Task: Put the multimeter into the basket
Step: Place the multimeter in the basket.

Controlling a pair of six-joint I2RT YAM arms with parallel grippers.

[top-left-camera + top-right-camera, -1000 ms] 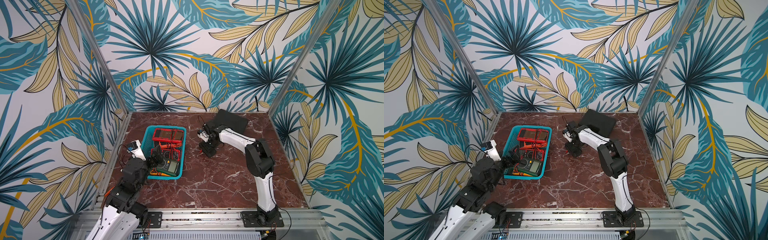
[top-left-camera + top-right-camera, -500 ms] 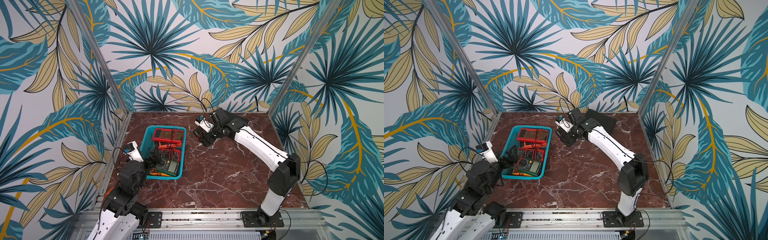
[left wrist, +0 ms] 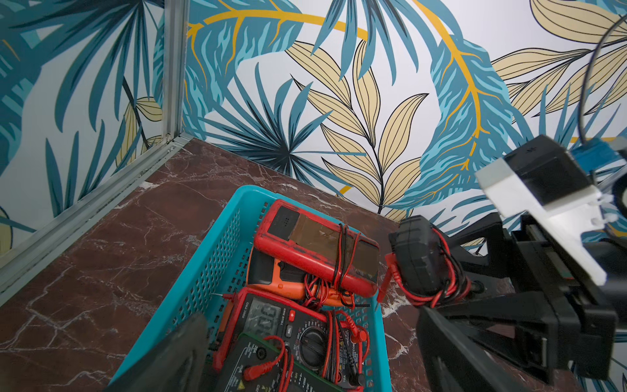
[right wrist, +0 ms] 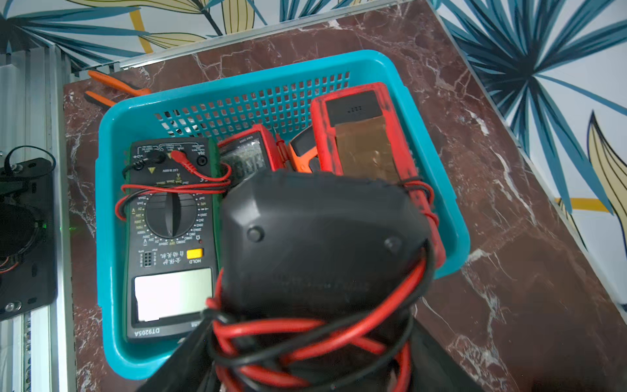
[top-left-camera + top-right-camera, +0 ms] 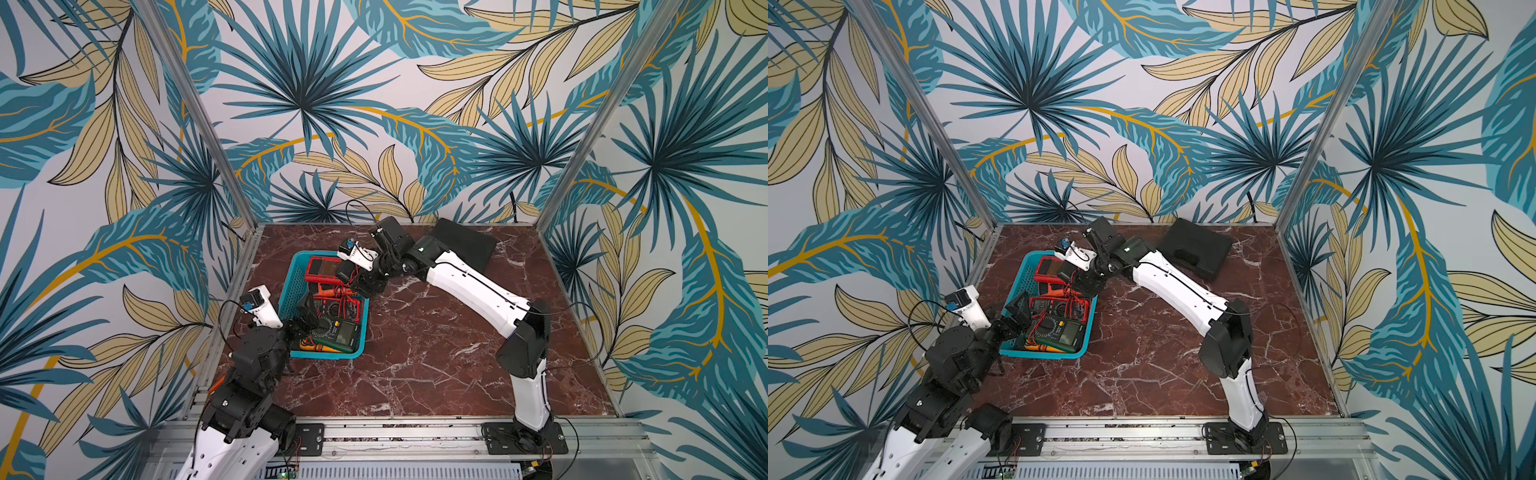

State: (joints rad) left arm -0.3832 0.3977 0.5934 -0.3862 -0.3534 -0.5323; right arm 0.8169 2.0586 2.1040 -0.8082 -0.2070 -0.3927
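Note:
The robot will put the black multimeter down on the red meter [image 5: 339, 308] [image 4: 273, 199] beside the green meter with its right gripper.
The teal-blue basket [image 5: 291, 286] [image 5: 1020, 279] stands at the table's left and holds several meters: a green one [image 5: 337, 332], a red one [image 5: 341, 308] and a red one at the far end [image 5: 323, 267]. My right gripper [image 5: 353, 277] [image 5: 1076, 279] is shut on a black multimeter [image 5: 345, 270] [image 4: 322, 237] wrapped in red and black leads. It hangs above the basket's far right rim [image 3: 380, 325]; the left wrist view shows that multimeter [image 3: 417, 258] too. My left gripper [image 5: 305, 316] [image 3: 305, 366] stands open over the basket's near left corner, holding nothing.
A black hard-shell case [image 5: 465, 245] [image 5: 1198, 249] lies at the back right of the marble table. Orange-handled pliers [image 4: 115, 86] lie beside the basket, by the left rail. Patterned enclosure walls with metal posts close in three sides.
My right arm lifted the black multimeter off the table's middle and carried it left to the basket's far right rim. The left arm drew back slightly and stays open.

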